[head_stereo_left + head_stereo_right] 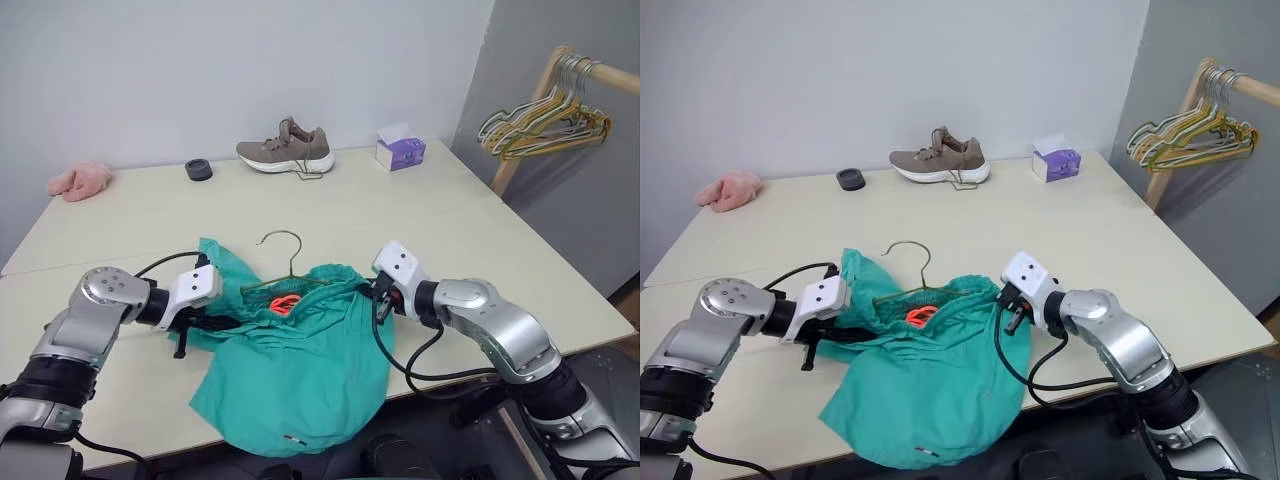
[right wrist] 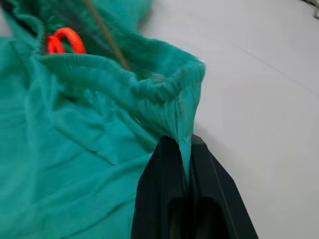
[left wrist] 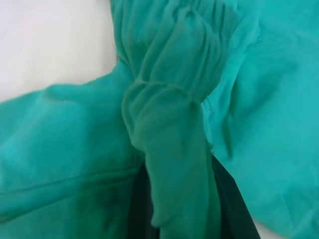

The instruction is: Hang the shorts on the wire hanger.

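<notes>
Right gripper pinches only a thin fold at the waistband's end; it should open and take the waistband deeper [image 2: 162, 89], around the hanger's end, before lifting.
The teal shorts [image 1: 290, 385] lie crumpled at the table's near edge, one leg hanging over it, with the orange drawstring [image 1: 284, 303] showing in the open waistband. The wire hanger [image 1: 288, 250] has its hook pointing away over the table, and its lower wire [image 2: 106, 35] runs down inside the waistband. My left gripper [image 1: 205, 318] is shut on a gathered bunch of the waistband [image 3: 169, 114] at the shorts' left side. My right gripper [image 2: 182, 143] is shut on the waistband's right end, its black fingers [image 2: 159, 174] pinching the fabric edge slightly above the table.
A pink fuzzy cloth [image 1: 80, 181], a black ring [image 1: 198, 169], a tan shoe [image 1: 287, 148] and a purple tissue box [image 1: 400, 152] line the far side of the beige table [image 1: 450, 230]. A wooden rack with bunched hangers [image 1: 545, 125] stands at the right.
</notes>
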Available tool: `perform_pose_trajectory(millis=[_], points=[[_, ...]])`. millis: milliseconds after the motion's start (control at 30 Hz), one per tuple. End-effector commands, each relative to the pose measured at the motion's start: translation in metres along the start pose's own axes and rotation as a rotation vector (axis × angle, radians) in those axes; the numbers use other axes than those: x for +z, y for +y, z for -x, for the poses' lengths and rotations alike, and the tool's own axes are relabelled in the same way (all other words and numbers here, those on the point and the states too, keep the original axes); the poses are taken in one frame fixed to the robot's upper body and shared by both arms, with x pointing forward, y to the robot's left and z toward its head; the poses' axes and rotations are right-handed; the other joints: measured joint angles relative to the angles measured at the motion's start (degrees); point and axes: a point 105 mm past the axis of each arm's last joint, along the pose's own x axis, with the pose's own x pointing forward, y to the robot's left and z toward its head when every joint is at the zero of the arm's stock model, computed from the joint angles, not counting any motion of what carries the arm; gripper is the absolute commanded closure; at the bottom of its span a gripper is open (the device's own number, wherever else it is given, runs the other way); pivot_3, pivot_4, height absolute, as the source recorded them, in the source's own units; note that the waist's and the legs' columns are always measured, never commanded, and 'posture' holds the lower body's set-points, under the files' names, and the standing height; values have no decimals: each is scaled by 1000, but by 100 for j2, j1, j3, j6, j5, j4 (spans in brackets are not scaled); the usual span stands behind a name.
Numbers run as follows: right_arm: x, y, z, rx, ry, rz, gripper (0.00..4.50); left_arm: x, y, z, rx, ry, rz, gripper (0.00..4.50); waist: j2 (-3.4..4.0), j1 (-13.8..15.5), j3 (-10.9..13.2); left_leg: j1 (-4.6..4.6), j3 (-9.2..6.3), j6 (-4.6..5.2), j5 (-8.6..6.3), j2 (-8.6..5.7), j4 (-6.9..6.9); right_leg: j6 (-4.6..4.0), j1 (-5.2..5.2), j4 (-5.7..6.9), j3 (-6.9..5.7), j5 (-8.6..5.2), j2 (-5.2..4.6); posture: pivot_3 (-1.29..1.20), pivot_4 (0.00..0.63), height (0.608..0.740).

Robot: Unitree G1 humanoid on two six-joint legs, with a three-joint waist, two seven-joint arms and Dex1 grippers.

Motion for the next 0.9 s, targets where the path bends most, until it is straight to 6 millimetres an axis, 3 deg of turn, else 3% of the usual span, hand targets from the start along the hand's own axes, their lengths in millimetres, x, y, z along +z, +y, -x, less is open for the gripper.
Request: perform_pose_trajectory(millis=[33, 167, 300, 433, 667, 800, 900], points=[[24, 5, 10, 34, -52, 119, 3833, 10, -3, -5, -4, -19, -42, 4500, 0, -1, 0, 0, 0, 0, 0, 0, 0, 0, 0, 0, 0, 0, 0, -252, 0, 740], [25, 9, 26, 83, -27, 156, 2514, 11, -7, -8, -12, -26, -41, 4500, 0, 2, 0, 0, -1, 0, 0, 0, 1, 0, 0, 0, -1, 0, -1, -256, 0, 740], [5, -11, 41, 21, 87, 163, 1162, 14, -9, -9, -22, -36, -44, 4500, 0, 4, 0, 0, -1, 0, 0, 0, 1, 0, 1, -3, -3, 0, -2, -260, 0, 740], [-10, -14, 46, 50, 154, 158, 1162, 20, -10, -11, -34, -50, -51, 4500, 1, -6, 0, 2, 0, 0, 0, 0, 0, 0, 2, -4, -3, 0, -2, -263, 0, 740], [-14, 1, 21, 211, 180, 189, 1162, 31, -12, -12, -42, -76, -66, 4500, 3, -66, 2, 2, 1, 0, 0, 1, -2, 0, 1, -3, -2, -1, 0, -251, 0, 740], [-14, 2, 11, 264, 205, 226, 2075, 37, -15, -12, -48, -92, -68, 4500, 2, -81, 1, 0, -1, 0, 0, 0, -1, 0, 2, -4, -3, -1, -1, -243, 0, 740], [-13, 3, 4, 295, 214, 248, 3132, 40, -19, -11, -56, -100, -65, 4500, 1, -81, 1, 1, -1, 0, 0, -1, 0, 0, 4, -4, -3, 0, -2, -230, 0, 740]])
